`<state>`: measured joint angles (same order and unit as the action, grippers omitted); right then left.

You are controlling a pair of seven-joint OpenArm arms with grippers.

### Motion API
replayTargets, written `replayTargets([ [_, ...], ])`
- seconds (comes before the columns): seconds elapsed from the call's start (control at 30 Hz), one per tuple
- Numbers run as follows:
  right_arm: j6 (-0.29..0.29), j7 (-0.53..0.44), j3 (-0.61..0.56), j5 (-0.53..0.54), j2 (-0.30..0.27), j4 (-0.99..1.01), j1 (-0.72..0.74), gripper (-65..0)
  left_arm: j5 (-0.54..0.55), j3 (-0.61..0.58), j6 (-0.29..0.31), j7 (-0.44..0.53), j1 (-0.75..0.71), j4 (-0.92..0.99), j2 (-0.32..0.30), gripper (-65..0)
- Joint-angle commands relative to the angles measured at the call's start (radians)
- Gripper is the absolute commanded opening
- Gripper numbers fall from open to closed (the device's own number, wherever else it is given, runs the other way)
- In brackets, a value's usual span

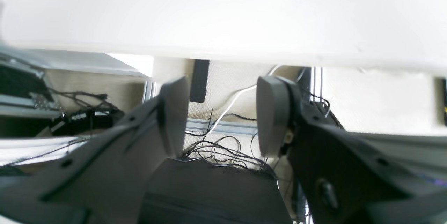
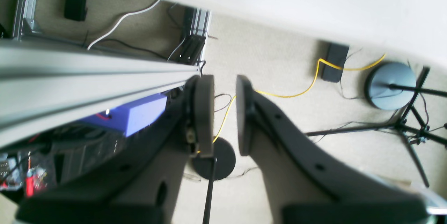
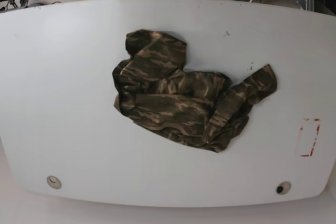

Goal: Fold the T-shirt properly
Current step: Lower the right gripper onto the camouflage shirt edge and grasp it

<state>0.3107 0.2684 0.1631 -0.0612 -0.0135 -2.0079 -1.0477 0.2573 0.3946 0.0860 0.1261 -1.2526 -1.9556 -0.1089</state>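
My left gripper will grab the camouflage T-shirt at the end of its sleeve (image 3: 267,72) that sticks out toward the red-outlined rectangle.
The camouflage T-shirt (image 3: 178,98) lies crumpled in a heap near the middle of the white table (image 3: 63,77), one sleeve sticking out to the right. Only the tips of the grippers show in the base view, at the top edge. In the left wrist view my left gripper (image 1: 220,91) hangs open, nothing between its fingers, with the table's edge (image 1: 223,14) above it and floor cables behind. My right gripper (image 2: 225,88) has its jaws a narrow gap apart and empty, over carpet beside the table's edge (image 2: 314,0). The shirt is out of sight in both wrist views.
A red-outlined rectangle (image 3: 309,137) marks the table's right side. Two round holes (image 3: 53,182) (image 3: 283,188) sit near its front edge. An aluminium rail (image 2: 87,74), a blue box (image 2: 139,112), a yellow cable (image 2: 297,95) and a tripod stand (image 2: 412,119) are off the table.
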Motion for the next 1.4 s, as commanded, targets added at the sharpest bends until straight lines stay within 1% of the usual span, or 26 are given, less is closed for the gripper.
replayTargets([
  [0.0,0.003,-0.033,0.029,0.005,0.004,-0.017,0.016,-55.0,0.014,0.025,-0.005,0.024,0.015,-0.023,-0.004,-36.0],
  [0.2,0.003,-0.03,0.051,0.005,0.007,-0.015,0.129,-55.0,0.003,0.028,-0.004,0.024,0.11,-0.023,-0.004,-35.7],
  [0.27,0.003,-0.027,0.051,0.005,0.007,-0.017,0.174,-54.9,0.003,0.025,0.025,0.024,0.149,-0.023,-0.005,-35.6],
  [0.37,0.003,0.009,0.051,0.005,0.007,-0.017,0.229,-54.4,0.001,0.03,0.105,0.024,0.208,-0.024,-0.005,-35.1],
  [0.43,0.003,0.025,0.051,0.005,0.007,-0.015,0.263,-54.2,0.001,0.03,0.14,0.022,0.241,-0.023,-0.004,-31.2],
  [0.5,0.003,0.042,0.051,0.005,0.007,-0.014,0.309,-54.1,0.001,0.028,0.159,0.022,0.274,-0.023,-0.004,-24.2],
  [0.53,0.003,0.058,0.051,0.005,0.007,-0.014,0.332,-54.1,0.0,0.027,0.159,0.022,0.297,-0.023,-0.004,-20.6],
  [0.57,0.003,0.073,0.049,0.005,0.007,-0.015,0.35,-54.1,0.0,0.027,0.16,0.022,0.317,-0.021,-0.004,-18.3],
  [0.6,0.003,0.091,0.046,0.005,0.007,-0.015,0.369,-53.7,-0.005,0.027,0.162,0.022,0.334,-0.021,-0.004,-16.3],
  [0.63,0.003,0.104,0.046,0.005,0.007,-0.017,0.383,-53.0,-0.016,0.027,0.162,0.022,0.347,-0.02,-0.004,-15.6],
  [0.8,0.003,0.151,0.045,0.005,0.007,-0.015,0.47,-40.0,-0.108,0.025,0.163,0.022,0.425,-0.015,-0.004,-15.4],
  [0.9,0.003,0.168,0.043,0.005,0.007,-0.017,0.518,-35.2,-0.138,0.025,0.163,0.022,0.469,-0.015,-0.004,-15.4],
  [0.97,0.003,0.19,0.043,0.007,0.007,-0.014,0.551,-33.5,-0.151,0.025,0.163,0.008,0.494,-0.015,-0.004,-15.4],
  [1.07,0.005,0.248,0.043,0.008,0.007,-0.012,0.611,-31.5,-0.154,0.031,0.163,-0.078,0.523,-0.018,-0.004,-15.6],
  [1.17,0.005,0.314,0.045,0.06,0.005,-0.011,0.679,-28.9,-0.149,0.031,0.163,-0.161,0.541,-0.021,0.001,-15.6],
  [1.23,0.005,0.346,0.045,0.102,-0.001,-0.009,0.712,-26.8,-0.149,0.031,0.163,-0.176,0.544,-0.021,0.001,-15.6],
  [1.27,0.005,0.366,0.045,0.123,-0.015,-0.009,0.737,-26.2,-0.149,0.028,0.163,-0.182,0.544,-0.021,0.002,-15.4],
  [1.37,0.005,0.406,0.045,0.168,-0.041,0.005,0.788,-27.0,-0.149,0.017,0.165,-0.182,0.546,-0.021,0.002,-15.3],
])
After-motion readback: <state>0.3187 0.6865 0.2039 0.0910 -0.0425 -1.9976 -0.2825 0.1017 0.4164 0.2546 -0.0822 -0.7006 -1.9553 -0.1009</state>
